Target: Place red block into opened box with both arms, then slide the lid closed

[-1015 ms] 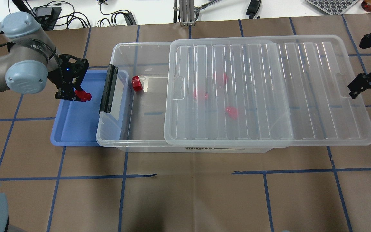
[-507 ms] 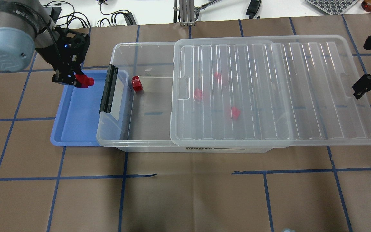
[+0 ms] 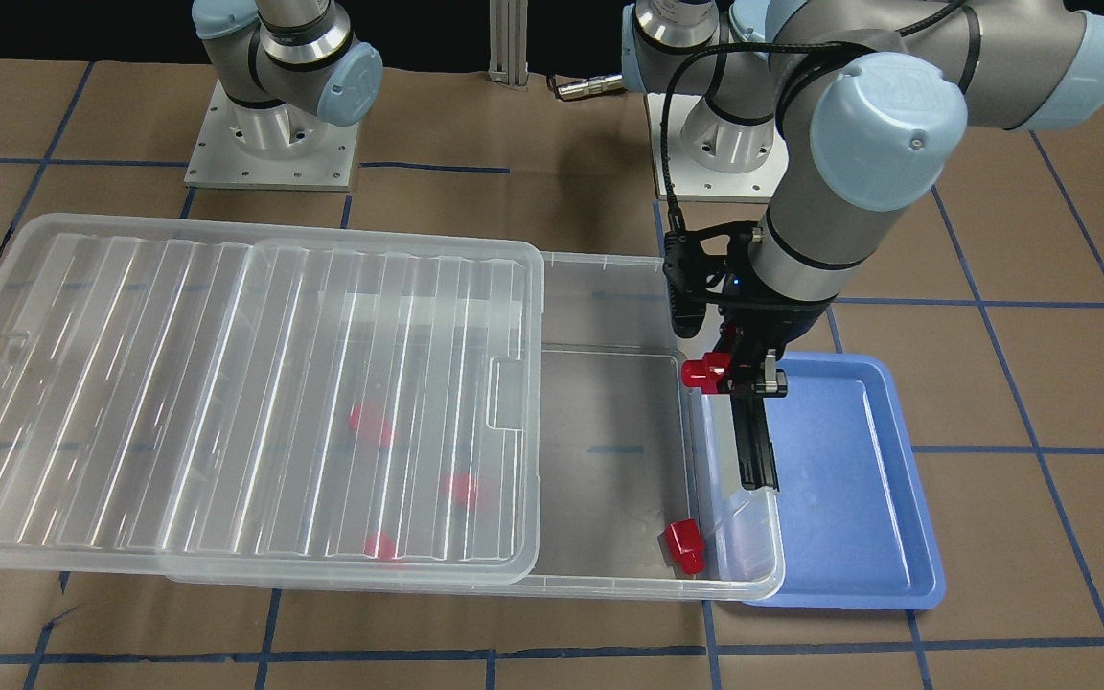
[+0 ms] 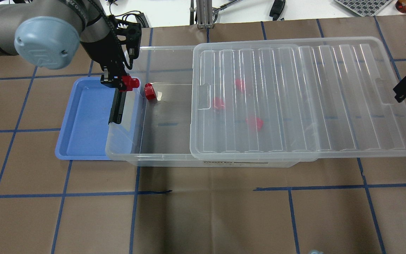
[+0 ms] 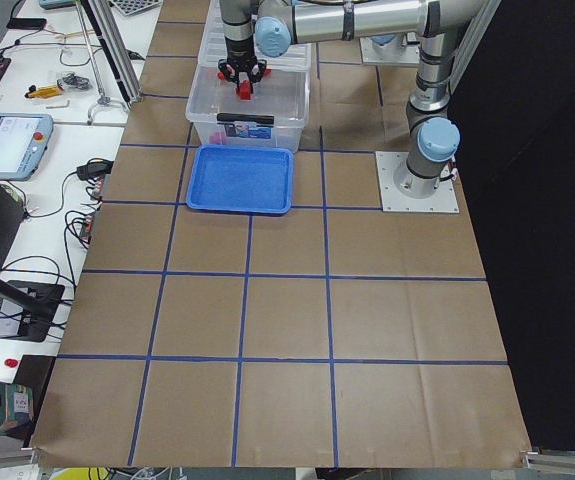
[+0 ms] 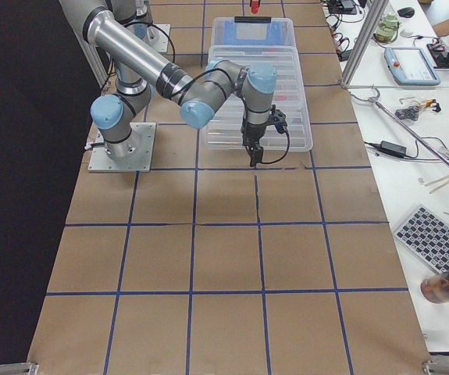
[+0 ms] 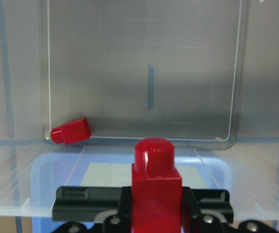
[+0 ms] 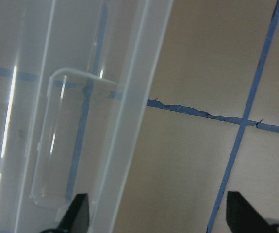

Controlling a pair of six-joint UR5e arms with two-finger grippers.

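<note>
Next, I let go of the red block with my left gripper on the bottom of the clear box, over the short blue tape piece (image 3: 624, 448) (image 7: 151, 94).
My left gripper (image 4: 124, 83) is shut on a red block (image 4: 130, 82), stub pointing toward the box, and holds it above the latch end of the clear box (image 4: 160, 50). In the front view the same red block (image 3: 702, 372) hangs over the black latch bar (image 3: 755, 450). Another red block (image 4: 149, 91) lies in the box's uncovered part; three more show dimly under the lid (image 4: 330, 98). The ribbed lid covers the box's right part and overhangs its right end. My right gripper (image 8: 158, 216) is open at the lid's right short end, with the lid's rim (image 8: 129, 121) between its fingers.
A blue tray (image 4: 83, 120) lies against the box's left end, partly under it. Cables, a metal post (image 4: 203, 14) and a keyboard (image 4: 361, 5) lie beyond the table's far edge. Both arm bases (image 3: 269, 144) stand behind the box.
My left gripper carried the red block rightward from over the blue tray to above the box's latch end. The lid slid a little to the right, and my right gripper moved right with it.
</note>
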